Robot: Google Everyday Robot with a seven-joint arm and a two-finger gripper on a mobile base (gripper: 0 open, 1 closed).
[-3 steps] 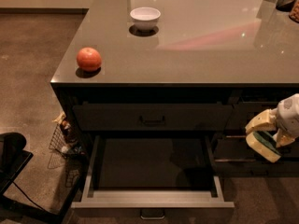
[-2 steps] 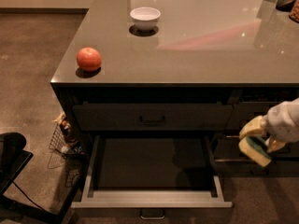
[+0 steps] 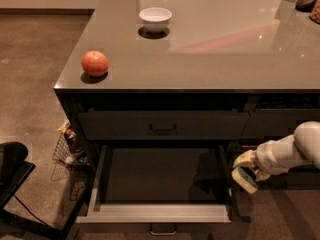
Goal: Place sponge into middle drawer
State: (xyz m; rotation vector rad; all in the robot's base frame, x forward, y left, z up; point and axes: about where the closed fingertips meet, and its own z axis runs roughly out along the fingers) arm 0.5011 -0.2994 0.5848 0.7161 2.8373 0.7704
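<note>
Next, my gripper releases its hold on the sponge in the middle drawer's front corner (image 3: 208, 195), the one that is nearest to the white arm.
The middle drawer (image 3: 157, 212) is pulled open below the counter, with pale grey sides and rim, a dark bare floor and a small bar handle on its front. My gripper (image 3: 245, 171) is at the lower right, just outside the drawer's right side, at about rim height. It is shut on the sponge (image 3: 246, 180), whose green layer and yellow body show between the pale fingers (image 3: 243, 159). The white arm reaches in from the right edge.
The grey countertop (image 3: 215, 59) holds an orange-red fruit (image 3: 95, 63) near its front left corner and a white bowl (image 3: 155, 19) at the back. A shut dark drawer with a black handle (image 3: 162, 129) sits above the open one. A wire basket (image 3: 70, 149) stands at the cabinet's left.
My gripper with the sponge has moved left and slightly down, closer to the open drawer's right side. The drawer, fruit and bowl have not moved.
</note>
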